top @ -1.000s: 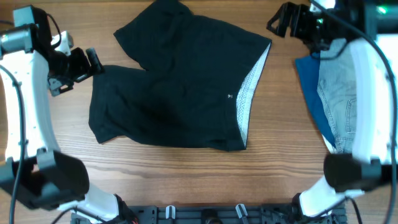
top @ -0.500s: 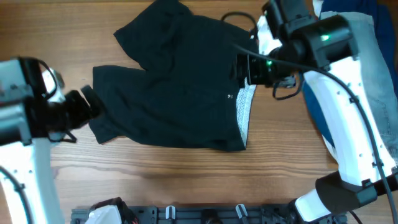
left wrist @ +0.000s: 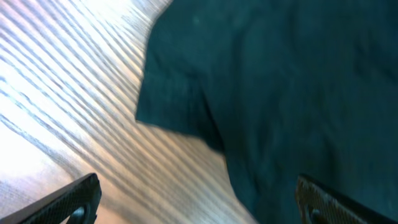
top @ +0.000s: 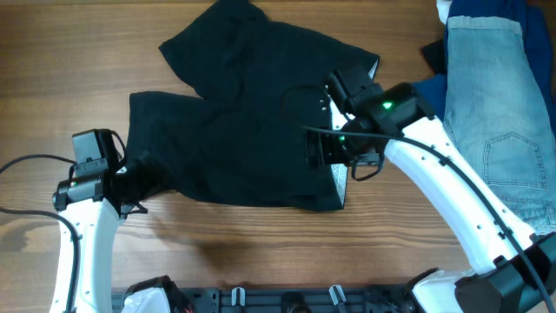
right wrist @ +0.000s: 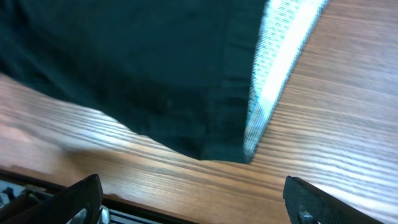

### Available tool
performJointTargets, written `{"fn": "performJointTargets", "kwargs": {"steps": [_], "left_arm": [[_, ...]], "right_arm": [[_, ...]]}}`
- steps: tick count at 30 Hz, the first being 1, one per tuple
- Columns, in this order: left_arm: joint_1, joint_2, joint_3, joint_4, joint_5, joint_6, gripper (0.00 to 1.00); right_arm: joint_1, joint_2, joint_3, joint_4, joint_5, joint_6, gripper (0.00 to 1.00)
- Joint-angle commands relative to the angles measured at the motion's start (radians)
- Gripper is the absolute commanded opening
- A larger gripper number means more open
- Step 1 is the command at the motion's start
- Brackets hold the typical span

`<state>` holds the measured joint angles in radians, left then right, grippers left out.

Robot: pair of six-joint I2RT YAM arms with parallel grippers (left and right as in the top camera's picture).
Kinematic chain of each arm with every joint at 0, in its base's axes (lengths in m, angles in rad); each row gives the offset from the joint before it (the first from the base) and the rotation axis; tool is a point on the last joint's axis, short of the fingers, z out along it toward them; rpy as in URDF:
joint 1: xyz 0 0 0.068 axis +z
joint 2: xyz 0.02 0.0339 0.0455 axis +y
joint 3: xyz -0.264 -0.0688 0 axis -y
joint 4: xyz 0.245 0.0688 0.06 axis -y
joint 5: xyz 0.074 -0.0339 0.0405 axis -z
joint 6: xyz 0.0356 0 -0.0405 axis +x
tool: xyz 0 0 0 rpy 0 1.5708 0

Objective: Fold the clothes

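Note:
My left gripper is to close on the near corner of the leg end (top: 151,178) (left wrist: 177,121) of the black shorts, on the side opposite the waistband.
Black shorts (top: 252,122) lie spread flat on the wooden table, with the pale grey-white inner waistband (top: 340,178) along their right edge. My left gripper (top: 139,178) is open and hovers at the shorts' lower left leg corner (left wrist: 168,102). My right gripper (top: 323,149) is open above the waistband end; the right wrist view shows the waistband (right wrist: 280,68) and the shorts' lower right corner (right wrist: 224,149) with bare wood between the fingers. Light-blue denim jeans (top: 499,104) and royal-blue cloth (top: 434,91) lie at the right.
A black rail with clips (top: 287,300) runs along the table's near edge, also seen in the right wrist view (right wrist: 37,186). A small dark item (top: 432,52) lies beside the jeans at the top right.
Both arms have swung in and come down over the shorts: the left to the lower left leg corner, the right from the far right to the waistband's lower end. The jeans are now uncovered.

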<state>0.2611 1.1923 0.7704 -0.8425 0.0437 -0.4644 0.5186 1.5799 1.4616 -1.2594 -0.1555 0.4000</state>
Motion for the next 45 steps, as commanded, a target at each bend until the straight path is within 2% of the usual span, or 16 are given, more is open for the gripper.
{"fn": "performJointTargets", "kwargs": {"steps": [1,7,13,15,16,17,18,21,24,27,31,34,37,39,40,45], "left_arm": [[-0.001,0.061,-0.051,0.109,-0.109,-0.182,1.00],[0.007,0.263,-0.065,0.285,-0.112,-0.207,0.99],[0.036,0.438,-0.065,0.436,-0.024,-0.260,0.91],[0.035,0.469,-0.065,0.447,0.012,-0.259,0.75],[0.035,0.475,-0.065,0.446,0.023,-0.259,0.60],[0.035,0.478,-0.065,0.436,0.039,-0.258,0.38],[0.035,0.478,-0.065,0.421,0.043,-0.257,0.04],[0.039,0.455,-0.055,0.358,0.053,-0.132,0.04],[0.040,0.345,0.023,0.194,0.052,-0.049,0.04],[0.040,0.222,0.052,0.105,0.052,-0.028,0.04],[0.040,0.098,0.052,0.013,0.002,-0.010,0.04],[0.040,0.075,0.052,-0.029,0.000,-0.009,0.04],[0.040,0.076,0.052,-0.053,0.000,-0.009,0.04],[0.040,0.076,0.052,-0.065,0.000,0.014,0.04],[0.040,0.076,0.054,-0.072,0.000,0.017,0.04],[0.040,0.075,0.123,-0.149,0.002,0.039,0.04]], "right_arm": [[0.023,-0.016,-0.005,0.018,0.007,-0.016,0.94],[0.023,-0.016,-0.005,0.017,0.007,-0.015,0.93],[0.023,-0.015,-0.005,0.014,0.007,-0.016,0.94],[0.023,-0.015,-0.005,0.005,0.007,-0.015,0.94],[0.023,-0.015,-0.005,-0.010,0.008,-0.005,0.94],[0.023,-0.015,-0.006,-0.029,0.007,0.019,0.94],[0.023,-0.015,-0.016,-0.045,0.007,0.047,0.94],[0.027,-0.015,-0.084,-0.081,-0.001,0.130,0.94],[0.028,-0.015,-0.220,-0.057,-0.022,0.207,0.94],[0.029,-0.015,-0.356,0.097,-0.113,0.183,0.95],[0.028,-0.015,-0.549,0.312,-0.115,0.208,0.93],[0.028,-0.015,-0.599,0.431,-0.070,0.264,0.90],[0.028,-0.015,-0.599,0.481,-0.051,0.266,0.72],[0.027,-0.015,-0.598,0.466,-0.050,0.283,0.11],[0.025,-0.016,-0.598,0.462,-0.053,0.284,0.05],[-0.072,-0.110,-0.557,0.359,-0.069,0.192,0.04]]}}
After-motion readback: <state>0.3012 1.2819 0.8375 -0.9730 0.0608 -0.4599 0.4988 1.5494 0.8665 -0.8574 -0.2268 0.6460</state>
